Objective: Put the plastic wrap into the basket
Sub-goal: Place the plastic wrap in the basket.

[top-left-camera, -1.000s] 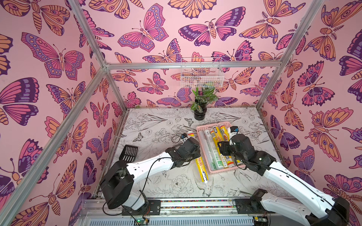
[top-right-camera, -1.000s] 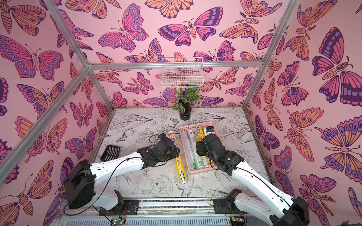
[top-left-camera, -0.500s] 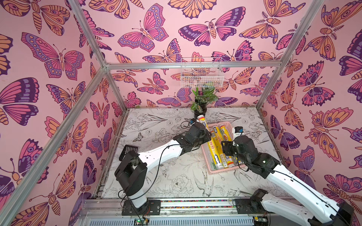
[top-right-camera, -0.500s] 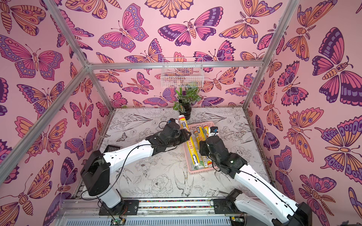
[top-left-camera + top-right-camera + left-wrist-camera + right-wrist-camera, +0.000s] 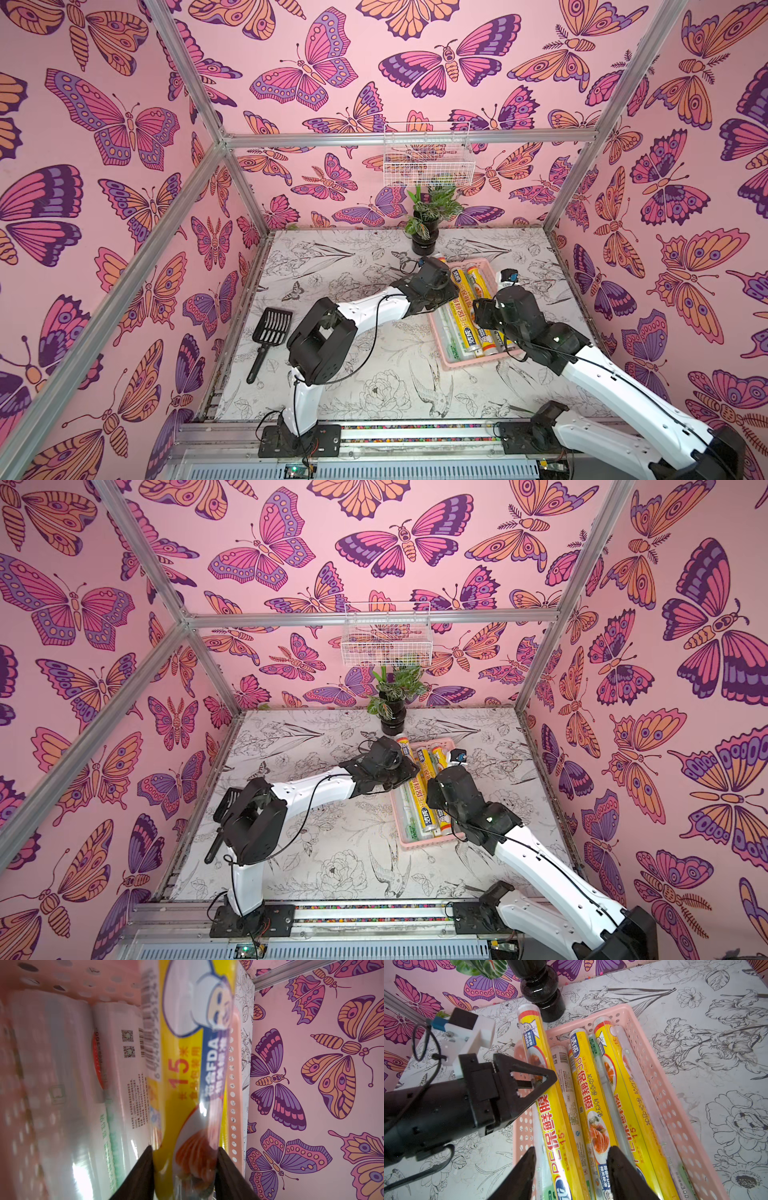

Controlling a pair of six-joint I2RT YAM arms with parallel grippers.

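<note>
My left gripper is going to release the yellow roll in the basket, setting it between the silvery-white rolls and the other yellow roll (image 5: 469, 311) (image 5: 182, 1128).
The pink basket (image 5: 469, 366) (image 5: 420, 845) (image 5: 654, 1064) holds several rolls of plastic wrap (image 5: 591, 1105), yellow ones and silvery-white ones, lying lengthwise. My left gripper (image 5: 529, 1084) (image 5: 185, 1167) (image 5: 451, 291) is shut on one more yellow roll (image 5: 548, 1118) (image 5: 187, 1084) (image 5: 405, 748). That roll stretches along the basket's left side, and its far end pokes past the far rim towards the pot. My right gripper (image 5: 571, 1159) hangs open just above the rolls at the basket's near end, its fingers apart and holding nothing.
A black pot with a green plant (image 5: 424, 245) stands right behind the basket. A black slotted scoop (image 5: 270, 332) lies at the table's left. A white wire basket (image 5: 428, 158) hangs on the back wall. A broad strip of bare table lies between the basket and the right wall.
My left arm has lifted the yellow roll from the table left of the basket and swung it over the basket's left side. The right gripper stayed over the basket.
</note>
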